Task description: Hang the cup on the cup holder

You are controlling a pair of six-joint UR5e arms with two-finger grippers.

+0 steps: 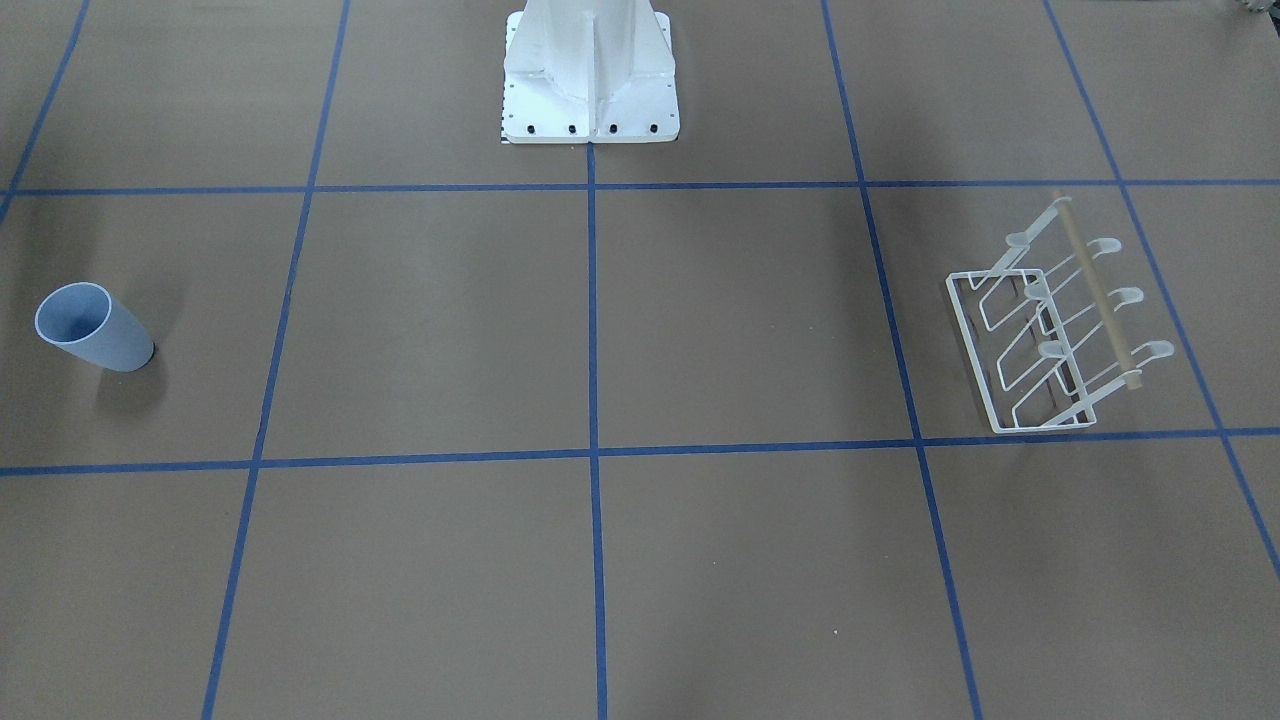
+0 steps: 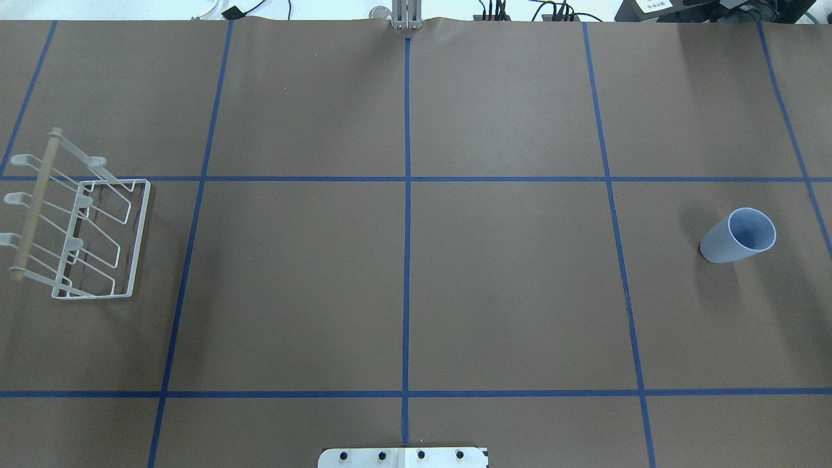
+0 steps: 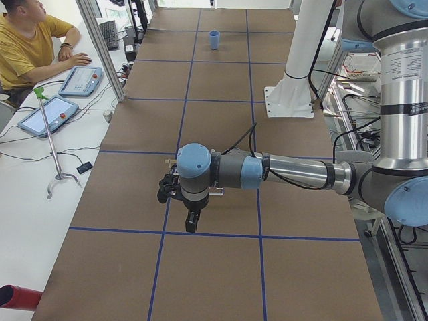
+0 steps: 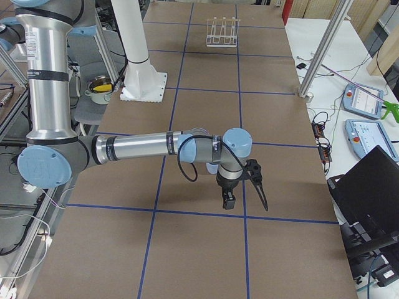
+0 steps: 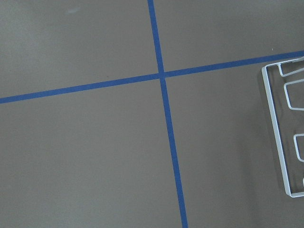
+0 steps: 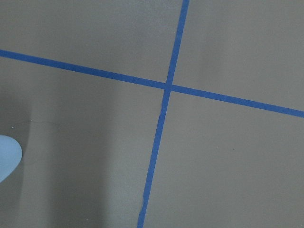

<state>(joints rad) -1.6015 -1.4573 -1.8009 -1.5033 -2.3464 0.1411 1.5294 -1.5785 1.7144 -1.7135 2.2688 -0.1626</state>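
Observation:
The robot's right gripper needs to close on the light blue cup's rim (image 1: 40, 328), at the side facing away from the cup holder, with one finger inside.
The light blue cup (image 1: 95, 330) stands upright, mouth up, on the brown table at the robot's right end; it also shows in the overhead view (image 2: 738, 237) and far off in the exterior left view (image 3: 214, 39). Its edge shows in the right wrist view (image 6: 7, 159). The white wire cup holder (image 1: 1095, 295) with its wooden rod stands at the robot's left end (image 2: 36, 201) (image 4: 222, 32); its frame base shows in the left wrist view (image 5: 277, 137). My left gripper (image 3: 180, 200) hangs over the table near the rack. My right gripper (image 4: 246, 193) hangs near the cup. I cannot tell whether either is open or shut.
The white robot base (image 1: 590, 90) stands at the table's middle back edge. Blue tape lines divide the table into squares. An operator (image 3: 27, 40) sits at a side table with tablets (image 3: 50, 114). A metal post (image 4: 321, 47) stands at the table's far edge.

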